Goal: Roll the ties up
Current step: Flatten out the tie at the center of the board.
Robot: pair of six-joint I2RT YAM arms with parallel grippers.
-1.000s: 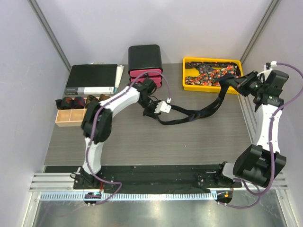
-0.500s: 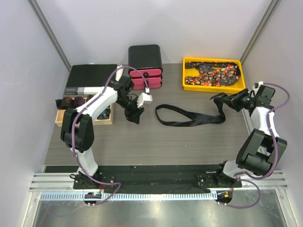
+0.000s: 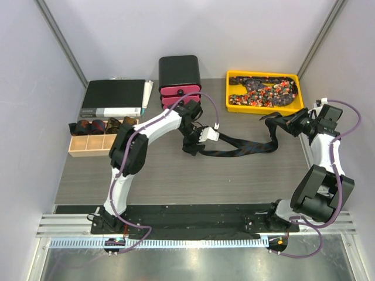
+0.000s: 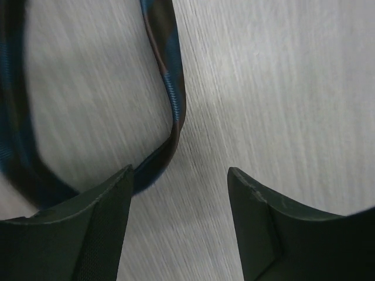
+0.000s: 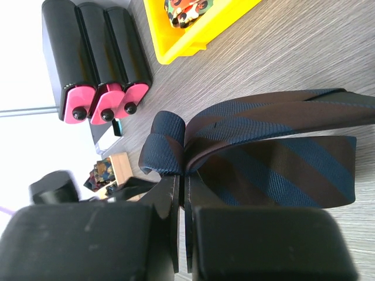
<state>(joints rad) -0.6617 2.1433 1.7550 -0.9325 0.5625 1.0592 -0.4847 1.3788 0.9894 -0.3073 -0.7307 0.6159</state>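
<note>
I will let go of the striped tie's end with my right gripper on the bare table (image 3: 296, 150) in front of the outer corner of the yellow tray.
A dark navy-and-brown striped tie (image 3: 246, 146) lies doubled across the middle of the table. My left gripper (image 3: 193, 146) hovers open just over its left loop. In the left wrist view the tie (image 4: 170, 76) curves past the left finger (image 4: 99, 222), and part of it shows between the jaws of the gripper (image 4: 179, 172). My right gripper (image 3: 291, 124) is shut on the tie's right end, lifted slightly off the table. The right wrist view shows bunched fabric of the tie (image 5: 281, 158) pinched at the fingertips of that gripper (image 5: 183, 175).
A yellow tray (image 3: 231, 105) with speckled ties sits at the back right. A black case with pink ends (image 3: 180, 73) stands behind the left gripper. A black binder (image 3: 114, 98) and a wooden box (image 3: 79, 149) holding rolled ties (image 3: 96, 126) are at left.
My left gripper has opened, swung left away from the tie, then come back over its left loop. The right gripper kept its hold and lowered the tie's end toward the table.
</note>
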